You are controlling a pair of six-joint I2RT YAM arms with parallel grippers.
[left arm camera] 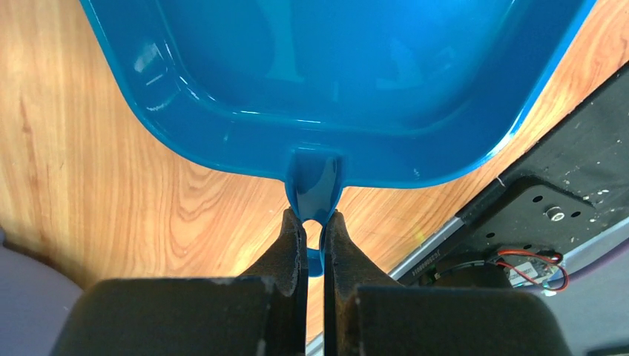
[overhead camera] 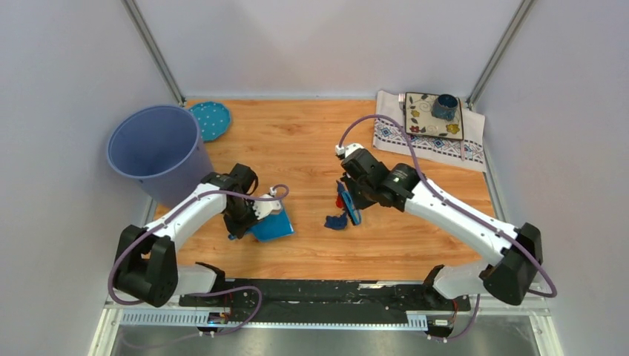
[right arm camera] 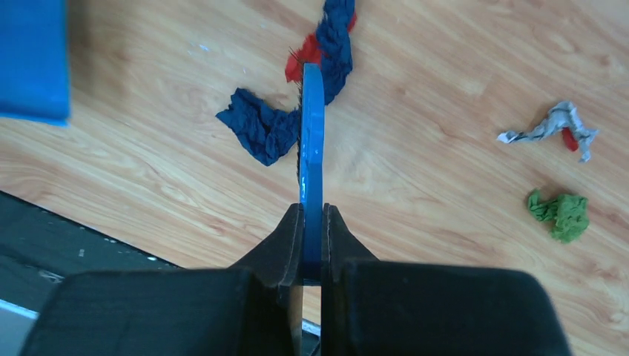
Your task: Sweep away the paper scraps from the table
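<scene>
Next, I lay the blue dustpan flat on the table (overhead camera: 298, 229) beside the dark blue paper scrap with my left gripper.
On the wood-grain table (overhead camera: 297, 148), my left gripper (left arm camera: 315, 222) is shut on the short handle (left arm camera: 315, 185) of a blue dustpan (overhead camera: 271, 225), whose pan (left arm camera: 334, 67) lies flat ahead of the fingers. My right gripper (right arm camera: 312, 215) is shut on a thin blue brush (right arm camera: 311, 133), seen edge-on, right of the dustpan (right arm camera: 30, 59). The brush tip touches a dark blue paper scrap (right arm camera: 259, 130); a red scrap (right arm camera: 304, 63) and another dark blue one (right arm camera: 337, 37) lie just beyond it. A white-grey scrap (right arm camera: 552, 126) and a green scrap (right arm camera: 564, 215) sit further right. From above, the dark blue scrap (overhead camera: 335, 221) lies between the brush (overhead camera: 347, 204) and the dustpan.
A lavender-blue bucket (overhead camera: 156, 152) stands at the back left beside a teal dotted disc (overhead camera: 210, 119). A patterned white cloth (overhead camera: 430, 141) at the back right carries a square plate (overhead camera: 429, 119) and a blue cup (overhead camera: 446, 106). The black rail (overhead camera: 319, 293) runs along the near edge.
</scene>
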